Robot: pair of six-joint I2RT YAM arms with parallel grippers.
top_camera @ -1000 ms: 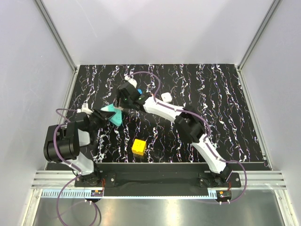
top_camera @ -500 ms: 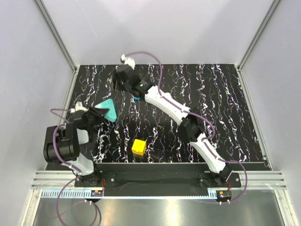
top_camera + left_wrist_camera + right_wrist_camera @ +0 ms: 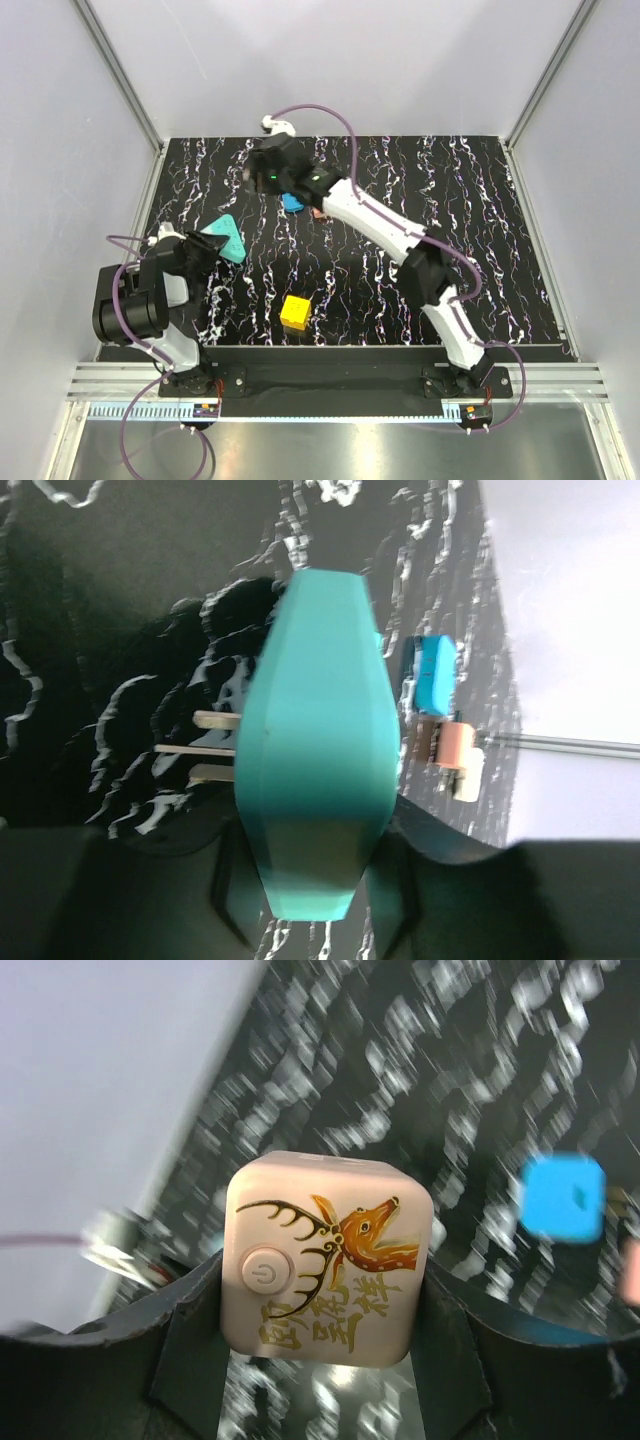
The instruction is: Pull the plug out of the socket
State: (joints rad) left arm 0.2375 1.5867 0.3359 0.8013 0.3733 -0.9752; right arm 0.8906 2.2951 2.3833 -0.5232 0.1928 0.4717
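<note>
I need to use my right gripper to leave the socket on the mat (image 3: pixel 403 207) beyond the white block, lined up with the blue block and the salmon block.
The teal plug (image 3: pixel 226 240) is off the mat at the left, with my left gripper (image 3: pixel 204 252) shut on its narrow end. In the left wrist view the plug (image 3: pixel 318 740) fills the middle, flat metal pins stick out of its left side, and the left gripper (image 3: pixel 310 885) clamps its lower end. The socket (image 3: pixel 330 1260) is a peach cube with a deer picture and a power button. My right gripper (image 3: pixel 322 1335) is shut on its two sides. From above, the right gripper (image 3: pixel 260 177) hangs near the back wall, well apart from the plug, and hides the socket.
A yellow cube (image 3: pixel 295 311) sits near the front middle. A small blue block (image 3: pixel 292 202) and a salmon block (image 3: pixel 320 212) lie under the right arm's reach. A white block (image 3: pixel 467 781) lies beside the salmon one. Grey walls close in the mat on three sides.
The right gripper has risen from beside the plug, taking the socket with it. The left gripper has drawn the plug slightly left.
</note>
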